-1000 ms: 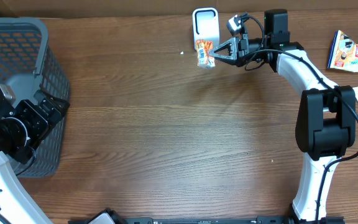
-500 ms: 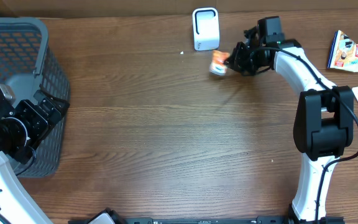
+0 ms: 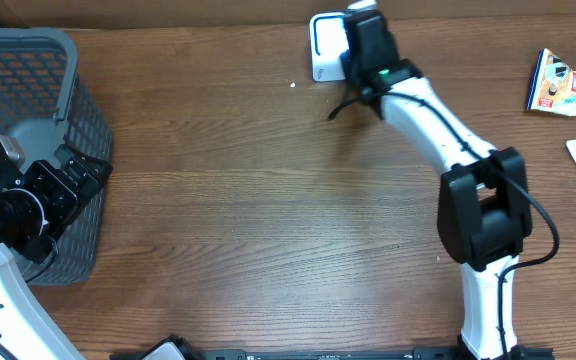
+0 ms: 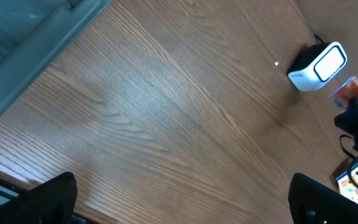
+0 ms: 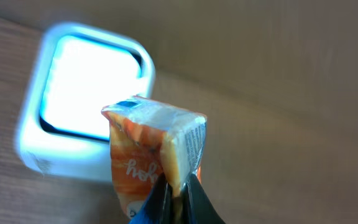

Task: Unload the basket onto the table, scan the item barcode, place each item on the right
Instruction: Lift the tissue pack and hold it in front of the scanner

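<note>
Next, my right gripper releases the tissue pack in the gap between the cream bag and the white tube.
The item is a small orange and white tissue packet (image 5: 143,149). My right gripper (image 5: 178,194) is shut on the packet's lower edge and holds it upright, close in front of the white barcode scanner (image 5: 82,93), whose window glows bright. In the overhead view the right wrist covers the packet and only the scanner's (image 3: 323,45) left part shows. The left wrist view shows the scanner (image 4: 319,65) far off with the packet (image 4: 351,91) just beside it. My left gripper (image 4: 185,205) stands wide open above bare wood, holding nothing.
A grey mesh basket (image 3: 28,70) stands at the far left, with my left arm beside it. Other packets (image 3: 568,85) lie at the right edge of the table. A cardboard wall runs behind the scanner.
My right arm has moved forward with the packet, from the scanner's near side to right over and in front of it. The left arm has not moved.
</note>
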{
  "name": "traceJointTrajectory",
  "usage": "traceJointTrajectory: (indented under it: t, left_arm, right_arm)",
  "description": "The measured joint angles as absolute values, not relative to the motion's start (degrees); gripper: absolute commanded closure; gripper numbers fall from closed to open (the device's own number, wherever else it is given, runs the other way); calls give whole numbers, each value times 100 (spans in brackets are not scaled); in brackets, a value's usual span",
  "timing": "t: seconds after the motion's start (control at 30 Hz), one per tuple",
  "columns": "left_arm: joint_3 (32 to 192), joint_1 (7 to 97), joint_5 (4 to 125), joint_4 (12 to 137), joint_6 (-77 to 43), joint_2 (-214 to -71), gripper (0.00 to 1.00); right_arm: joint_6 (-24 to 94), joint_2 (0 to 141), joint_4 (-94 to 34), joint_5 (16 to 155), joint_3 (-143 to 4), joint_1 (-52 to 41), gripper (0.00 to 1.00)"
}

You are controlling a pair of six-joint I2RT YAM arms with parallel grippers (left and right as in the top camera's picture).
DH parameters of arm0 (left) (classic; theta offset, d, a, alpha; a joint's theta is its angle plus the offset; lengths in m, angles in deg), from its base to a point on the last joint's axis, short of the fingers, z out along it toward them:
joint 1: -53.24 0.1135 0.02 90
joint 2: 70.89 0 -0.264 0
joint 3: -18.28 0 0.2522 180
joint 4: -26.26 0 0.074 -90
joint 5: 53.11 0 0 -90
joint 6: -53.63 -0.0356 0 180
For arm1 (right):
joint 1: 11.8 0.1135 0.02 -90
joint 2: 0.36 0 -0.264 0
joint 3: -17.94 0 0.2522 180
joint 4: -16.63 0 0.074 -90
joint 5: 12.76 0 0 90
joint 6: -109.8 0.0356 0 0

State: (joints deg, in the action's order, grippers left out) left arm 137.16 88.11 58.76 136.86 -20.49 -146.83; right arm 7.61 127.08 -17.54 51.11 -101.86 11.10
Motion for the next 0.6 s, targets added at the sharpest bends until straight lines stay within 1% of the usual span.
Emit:
traceJointTrajectory:
  t: [0.13, 0.2, 0.33, 0.6]
  left_arm:
    - [13716, 8811, 5876, 13688, -2052, -14683, 0]
    - [13716, 8811, 5878, 13688, -2052, -14683, 0]
    - [13716, 8811, 5878, 13688, -2052, -14683, 0]
    - [13716, 8811, 5878, 13688, -2052, -14683, 0]
  right_arm:
    - [-384, 12708, -932, 4783, -10191, 1357, 96]
    - [-712, 12708, -742, 4728, -10191, 1379, 96]
    - [-1044, 12710, -674, 4801, -10191, 1355, 96]
    - [-1260, 12823, -200, 5559, -10191, 1333, 96]
